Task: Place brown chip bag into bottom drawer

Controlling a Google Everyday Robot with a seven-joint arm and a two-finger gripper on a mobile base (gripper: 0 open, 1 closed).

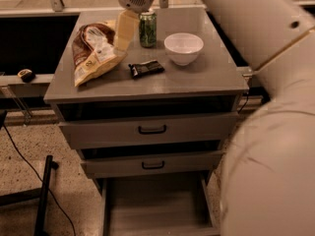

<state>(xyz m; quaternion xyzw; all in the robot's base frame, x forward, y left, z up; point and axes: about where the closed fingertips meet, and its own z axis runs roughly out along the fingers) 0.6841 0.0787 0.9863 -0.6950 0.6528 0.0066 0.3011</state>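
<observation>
The middle of the brown chip bag (pixel 95 45), between its dark brown part and its tan end, will be gripped by my gripper.
The brown chip bag (pixel 93 50) lies on the left of the grey cabinet top (pixel 206 75), crinkled, dark brown and tan with white label panels. My gripper (pixel 124 31) hangs from the top of the view, its pale fingers (pixel 125 28) reaching down at the bag's right edge, close to it. The bottom drawer (pixel 157 208) is pulled out at the foot of the cabinet, its flat grey floor bare.
A green can (pixel 147 28), a white bowl (pixel 183 48) and a small black packet (pixel 145 68) stand on the cabinet top. Two upper drawers with black handles (pixel 151 130) are shut. My large arm (pixel 266 132) fills the right side. A black stand leg (pixel 43 195) is at the lower left.
</observation>
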